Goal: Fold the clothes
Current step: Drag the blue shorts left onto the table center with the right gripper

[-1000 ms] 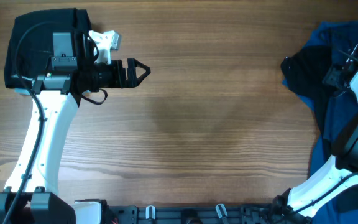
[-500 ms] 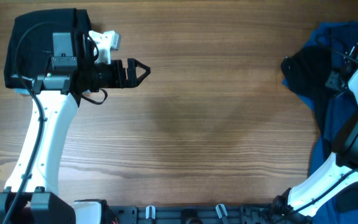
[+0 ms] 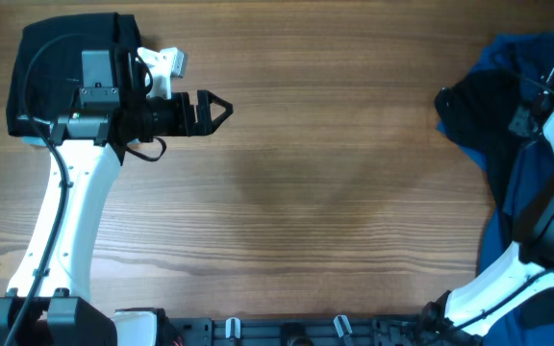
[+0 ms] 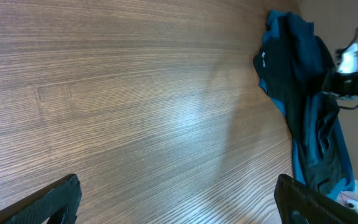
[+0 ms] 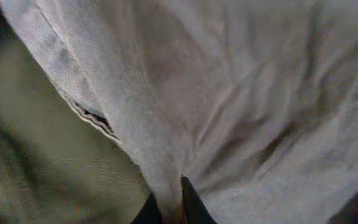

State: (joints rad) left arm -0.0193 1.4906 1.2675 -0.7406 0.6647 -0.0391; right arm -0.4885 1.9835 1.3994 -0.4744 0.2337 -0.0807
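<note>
The garment, now in the heap at the table's edge, will be released by my right gripper on the bare wood (image 3: 354, 160) between my left gripper and the heap.
The clothes (image 3: 513, 192) lie in a heap at the table's right edge, royal-blue fabric with a black garment (image 3: 471, 108) on its left side. The left wrist view shows the same heap (image 4: 297, 93) far off. My right gripper (image 3: 521, 117) is down in the heap's upper part. In the right wrist view its fingers (image 5: 169, 202) are shut on a ridge of pale greyish fabric (image 5: 229, 93), which fills the frame. My left gripper (image 3: 221, 110) hovers over bare wood at the left, pointing right. Its fingers stand wide open (image 4: 176, 190) with nothing between them.
A dark folded cloth (image 3: 51, 53) lies at the back left corner, partly under the left arm. The arm bases and a black rail (image 3: 287, 332) run along the front edge. Bare wooden tabletop (image 3: 335, 192) lies between the two arms.
The right gripper has closed on a fold of fabric in the heap. The left arm has not moved.
</note>
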